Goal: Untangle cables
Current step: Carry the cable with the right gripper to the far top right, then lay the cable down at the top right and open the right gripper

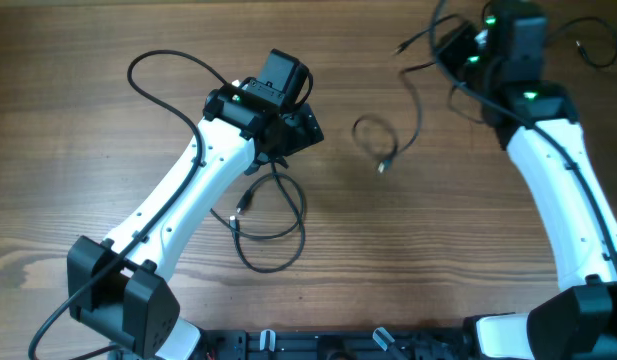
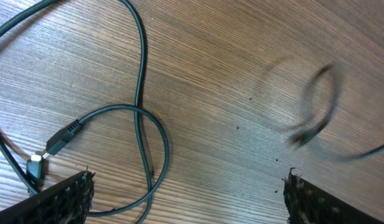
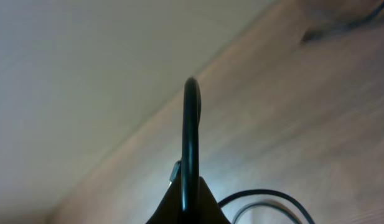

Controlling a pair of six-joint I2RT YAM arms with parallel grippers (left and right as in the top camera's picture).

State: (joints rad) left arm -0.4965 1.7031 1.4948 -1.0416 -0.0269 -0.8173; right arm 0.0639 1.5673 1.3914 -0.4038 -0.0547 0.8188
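Observation:
My right gripper is going to let go of the cable, which now rises from its fingertips, on the table, just nearer than the black cord in the table's far corner [image 1: 561, 104].
One thin black cable [image 1: 271, 225] lies in loops on the table under my left arm, its plug [image 1: 240, 206] pointing left. In the left wrist view the same cable [image 2: 142, 118] crosses itself, with two plugs [image 2: 62, 139] at the left. My left gripper [image 1: 296, 130] [image 2: 188, 202] hovers over it, open, with nothing between its fingers [image 2: 61, 200]. A second cable [image 1: 376, 135] forms a small loop mid-table and runs up to my right gripper [image 1: 448, 48]. The right gripper [image 3: 190, 190] is shut on this cable [image 3: 190, 124], which rises straight out of the fingertips. It looks blurred in the left wrist view [image 2: 317, 112].
Another thin black cord [image 1: 591, 47] lies at the far right top edge. The left arm's own thicker wire [image 1: 138, 68] arcs over the table at upper left. The arms' black elbows are at the front corners.

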